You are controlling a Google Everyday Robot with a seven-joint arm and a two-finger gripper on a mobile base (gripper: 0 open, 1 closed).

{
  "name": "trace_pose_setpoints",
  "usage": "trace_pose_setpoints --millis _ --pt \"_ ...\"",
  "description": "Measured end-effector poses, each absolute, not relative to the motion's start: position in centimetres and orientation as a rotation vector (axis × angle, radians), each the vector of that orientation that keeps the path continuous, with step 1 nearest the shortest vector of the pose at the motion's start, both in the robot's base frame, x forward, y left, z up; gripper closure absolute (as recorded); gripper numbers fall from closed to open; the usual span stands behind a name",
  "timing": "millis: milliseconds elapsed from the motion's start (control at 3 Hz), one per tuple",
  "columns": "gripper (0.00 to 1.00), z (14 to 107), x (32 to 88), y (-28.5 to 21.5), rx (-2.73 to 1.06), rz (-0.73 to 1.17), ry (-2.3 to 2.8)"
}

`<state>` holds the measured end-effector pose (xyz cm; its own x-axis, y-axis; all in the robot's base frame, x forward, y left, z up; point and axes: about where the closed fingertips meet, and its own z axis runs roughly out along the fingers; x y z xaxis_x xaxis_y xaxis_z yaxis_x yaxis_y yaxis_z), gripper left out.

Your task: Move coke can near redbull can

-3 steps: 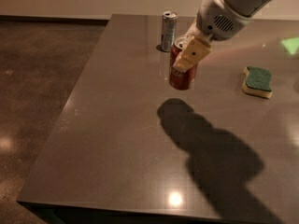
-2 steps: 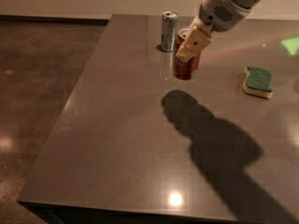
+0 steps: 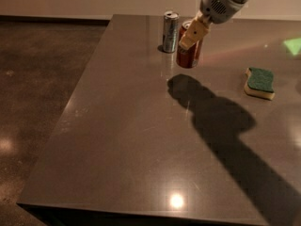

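Note:
My gripper is going to release the red coke can on the table [image 3: 178, 66] in front of the redbull can.
The red coke can [image 3: 189, 56] is held upright just above the back of the dark table [image 3: 141, 140], just right of the slim silver redbull can [image 3: 170, 31], with a narrow gap between them. My gripper [image 3: 191, 35] comes down from the upper right and is shut on the coke can's upper part. One tan finger [image 3: 194, 32] covers the can's front; the other finger is hidden behind it. The can's base does not touch the table.
A green and yellow sponge [image 3: 259, 82] lies at the right of the table. The arm's shadow [image 3: 221, 126] falls across the middle right. The table's left edge [image 3: 70, 107] drops to a brown floor. A green light patch [image 3: 292, 46] shows far right.
My gripper has carried the coke can back, toward the redbull can, and lower toward the table. The redbull can and sponge have not moved.

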<state>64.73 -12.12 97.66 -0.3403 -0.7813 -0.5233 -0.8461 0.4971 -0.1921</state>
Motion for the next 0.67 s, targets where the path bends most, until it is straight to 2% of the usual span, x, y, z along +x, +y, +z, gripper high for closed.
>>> trace_pose_setpoints --millis 667 --pt "1.00 94.9 70.0 -12.4 -1.264 0.157 2.242"
